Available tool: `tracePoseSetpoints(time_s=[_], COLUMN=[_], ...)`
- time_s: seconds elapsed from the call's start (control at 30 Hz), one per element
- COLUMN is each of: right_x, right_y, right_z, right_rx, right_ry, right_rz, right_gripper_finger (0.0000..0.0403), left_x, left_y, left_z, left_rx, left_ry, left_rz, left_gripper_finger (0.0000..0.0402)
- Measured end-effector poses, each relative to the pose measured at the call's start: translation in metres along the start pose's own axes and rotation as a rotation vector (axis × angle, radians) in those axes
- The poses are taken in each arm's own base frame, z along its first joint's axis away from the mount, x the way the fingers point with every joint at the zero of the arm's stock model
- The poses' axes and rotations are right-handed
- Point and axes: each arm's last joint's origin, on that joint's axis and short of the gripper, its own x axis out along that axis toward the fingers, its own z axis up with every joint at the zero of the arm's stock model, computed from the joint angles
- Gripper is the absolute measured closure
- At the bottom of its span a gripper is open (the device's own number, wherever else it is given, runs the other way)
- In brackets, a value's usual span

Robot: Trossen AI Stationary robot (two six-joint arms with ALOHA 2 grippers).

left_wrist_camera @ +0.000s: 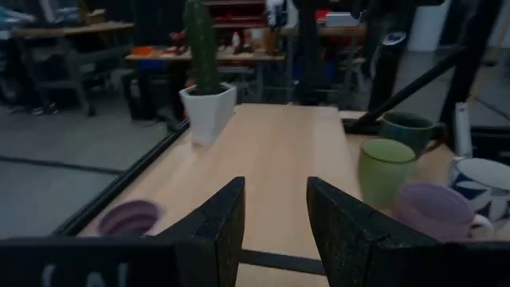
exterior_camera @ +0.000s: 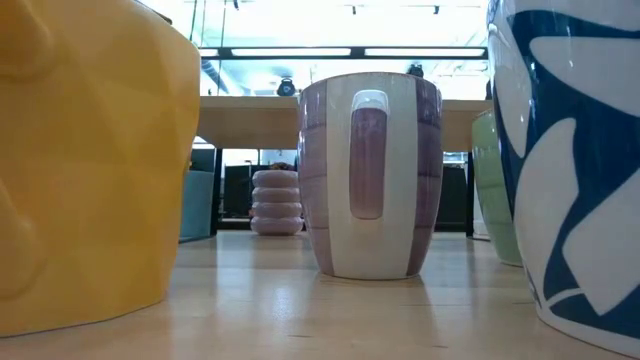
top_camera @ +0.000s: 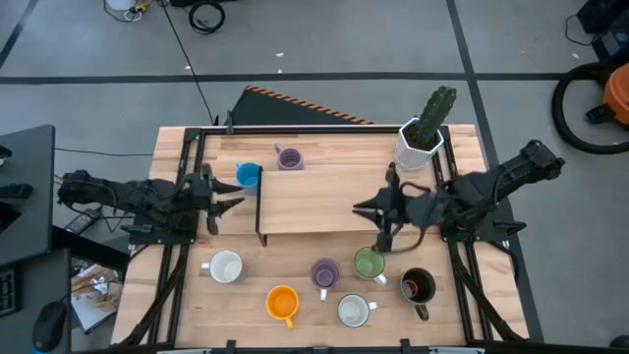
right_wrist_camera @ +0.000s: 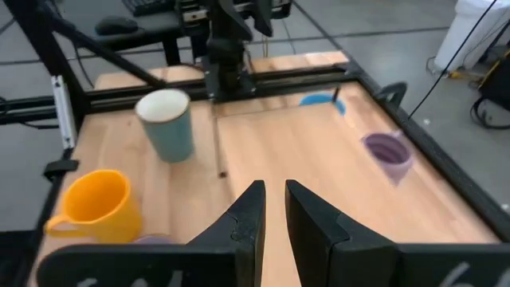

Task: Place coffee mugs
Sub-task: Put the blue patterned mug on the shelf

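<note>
The robot's right gripper will next move to the dark brown mug and close on the mug's rim [top_camera: 405,293], on the side toward the white mug.
In the high view the right arm hovers over a raised wooden board [top_camera: 324,202], and the left arm is just off its left end. My left gripper [top_camera: 232,203] is open at the board's left end, and my right gripper [top_camera: 364,208] is open by a narrow gap at its right end. Neither touches a mug. A blue mug [top_camera: 248,175] and a lavender mug [top_camera: 288,157] stand by the board's far-left corner. On the near strip of table stand a pale mug [top_camera: 226,266], an orange mug [top_camera: 282,303], a second lavender mug [top_camera: 325,273], a green mug [top_camera: 369,264], a white mug [top_camera: 354,311] and a dark brown mug [top_camera: 418,287].
A white faceted planter with a cactus [top_camera: 423,138] stands at the table's far-right corner. Black frame rails [top_camera: 187,236] run along the table's left and right sides. The board's top between the grippers is bare wood. A dark desk [top_camera: 25,197] stands off the left edge.
</note>
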Motion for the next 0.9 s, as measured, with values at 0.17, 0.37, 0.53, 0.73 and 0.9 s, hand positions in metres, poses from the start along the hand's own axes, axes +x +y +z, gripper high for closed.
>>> tracePoseSetpoints(time_s=[0.17, 0.37, 0.53, 0.73, 0.9], right_x=[0.000, 0.003, 0.006, 0.020, 0.043], right_y=[0.026, 0.050, 0.065, 0.083, 0.096], right_z=[-0.005, -0.011, -0.012, -0.022, -0.043], right_rx=[0.062, 0.105, 0.120, 0.157, 0.162], right_ry=[0.048, 0.132, 0.274, 0.498, 0.702], right_rz=[0.014, 0.000, -0.038, -0.069, -0.052], right_gripper_finger=[0.0346, 0.0346, 0.0346, 0.0346, 0.0346], left_x=[0.001, -0.004, -0.010, -0.012, -0.012], left_y=[-0.005, -0.006, -0.007, -0.010, -0.009], left_z=[-0.020, -0.033, -0.040, -0.051, -0.052], left_rx=[0.010, 0.005, -0.024, -0.023, 0.009], left_ry=[-0.044, -0.091, -0.111, -0.103, -0.103], left_rz=[-0.065, -0.117, -0.160, -0.192, -0.142], left_gripper_finger=[0.0260, 0.0260, 0.0260, 0.0260, 0.0260])
